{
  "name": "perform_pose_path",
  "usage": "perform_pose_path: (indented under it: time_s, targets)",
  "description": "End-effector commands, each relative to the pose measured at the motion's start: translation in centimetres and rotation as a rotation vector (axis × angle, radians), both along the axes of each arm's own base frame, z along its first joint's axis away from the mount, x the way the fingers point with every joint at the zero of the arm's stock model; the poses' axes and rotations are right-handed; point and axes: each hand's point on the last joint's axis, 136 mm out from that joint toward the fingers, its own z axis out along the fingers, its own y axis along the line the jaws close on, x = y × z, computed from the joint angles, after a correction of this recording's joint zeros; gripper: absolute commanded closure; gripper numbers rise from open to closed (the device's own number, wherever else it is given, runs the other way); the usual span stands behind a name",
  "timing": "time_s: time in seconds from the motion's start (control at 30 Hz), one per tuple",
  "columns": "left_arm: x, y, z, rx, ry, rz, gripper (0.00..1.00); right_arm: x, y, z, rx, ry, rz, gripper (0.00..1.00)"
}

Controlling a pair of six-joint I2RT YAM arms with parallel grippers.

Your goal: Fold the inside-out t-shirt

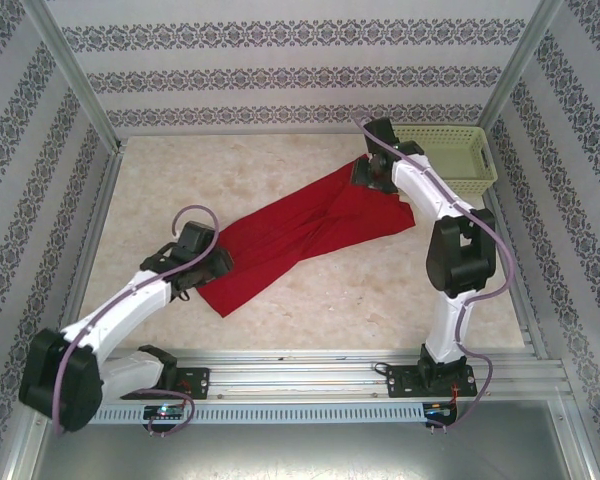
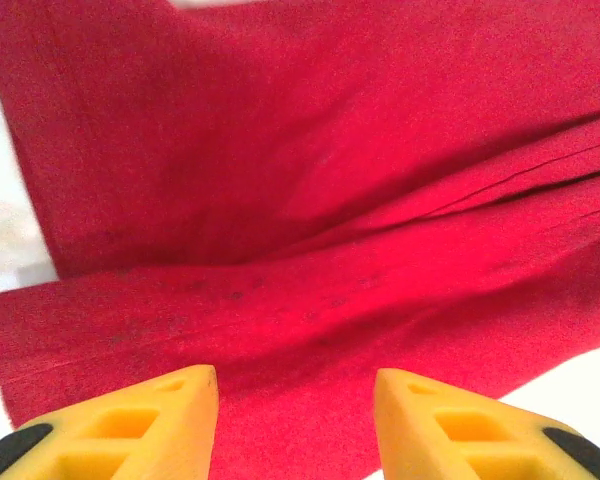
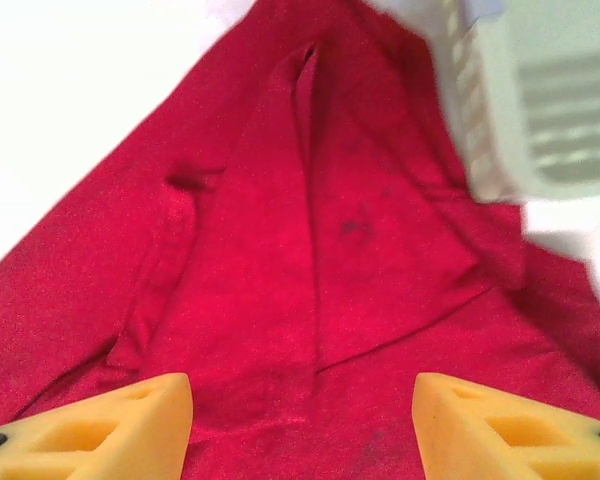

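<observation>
My left gripper will pinch that end's edge (image 1: 211,302) and pull it straight before folding, because the t-shirt has creases along it and its near end sticks out crooked.
The inside-out t-shirt (image 1: 300,230) is a bright red cloth lying in a long creased band that runs diagonally from near left to far right on the table. My left gripper (image 1: 218,268) sits over its near-left end. In the left wrist view the gripper (image 2: 295,385) is open, its yellow fingers (image 2: 170,410) apart above the t-shirt (image 2: 320,220), with nothing pinched. My right gripper (image 1: 366,178) is over the far-right end. In the right wrist view the gripper (image 3: 302,390) is partly open above folded layers of the t-shirt (image 3: 280,260).
A pale green lattice basket (image 1: 448,156) stands at the back right, just beyond the right gripper, and its corner (image 3: 530,100) touches the cloth's edge. The beige tabletop (image 1: 180,190) is bounded by patterned walls and a metal rail (image 1: 310,365) at the near edge.
</observation>
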Motion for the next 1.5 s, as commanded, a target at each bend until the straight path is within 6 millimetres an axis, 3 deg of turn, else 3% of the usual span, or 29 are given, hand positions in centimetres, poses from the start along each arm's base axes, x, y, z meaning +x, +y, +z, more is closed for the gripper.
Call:
perform_pose_path:
  time_s: [0.0, 0.1, 0.27, 0.4, 0.5, 0.63, 0.73, 0.83, 0.93, 1.07, 1.23, 1.47]
  targets:
    - [0.5, -0.8, -2.2, -0.032, 0.03, 0.01, 0.55, -0.6, 1.3, -3.7, 0.09, 0.057, -0.007, 0.4]
    - [0.0, -0.7, -4.1, -0.041, 0.07, 0.007, 0.55, -1.7, 0.8, -6.3, 0.101, 0.116, -0.042, 0.4]
    - [-1.7, 2.7, -7.1, -0.027, 0.159, 0.075, 0.55, -3.4, -1.4, -9.6, 0.078, 0.208, -0.148, 0.41]
    - [-2.0, 5.3, -7.9, 0.001, 0.183, 0.118, 0.55, -4.4, -2.9, -11.0, 0.051, 0.24, -0.205, 0.42]
    - [-1.3, 5.6, -8.3, -0.049, 0.189, 0.138, 0.57, -4.2, -3.8, -11.3, 0.027, 0.225, -0.21, 0.42]
    - [0.2, 6.7, -6.6, -0.021, 0.173, 0.151, 0.57, -3.5, -4.0, -10.9, 0.0, 0.208, -0.169, 0.43]
    - [0.6, 6.6, -3.5, 0.034, 0.117, 0.117, 0.53, -3.8, -3.8, -9.2, -0.03, 0.167, -0.126, 0.43]
    - [-0.5, 5.3, -0.4, 0.13, 0.07, 0.06, 0.47, -4.9, -3.3, -7.6, -0.071, 0.14, -0.087, 0.42]
    - [-2.9, 4.3, 0.4, 0.178, 0.065, 0.043, 0.45, -6.8, -2.5, -7.1, -0.058, 0.136, -0.061, 0.41]
    - [-4.9, 2.5, -1.5, 0.09, 0.074, 0.033, 0.46, -9.0, -2.0, -8.2, -0.014, 0.153, -0.058, 0.4]
    - [-5.2, 1.1, -5.0, 0.06, 0.154, -0.004, 0.47, -9.4, -2.5, -10.7, 0.038, 0.22, -0.089, 0.4]
    - [-5.3, 4.7, -7.7, 0.085, 0.235, 0.115, 0.64, -8.5, -5.5, -11.4, -0.04, 0.243, -0.182, 0.41]
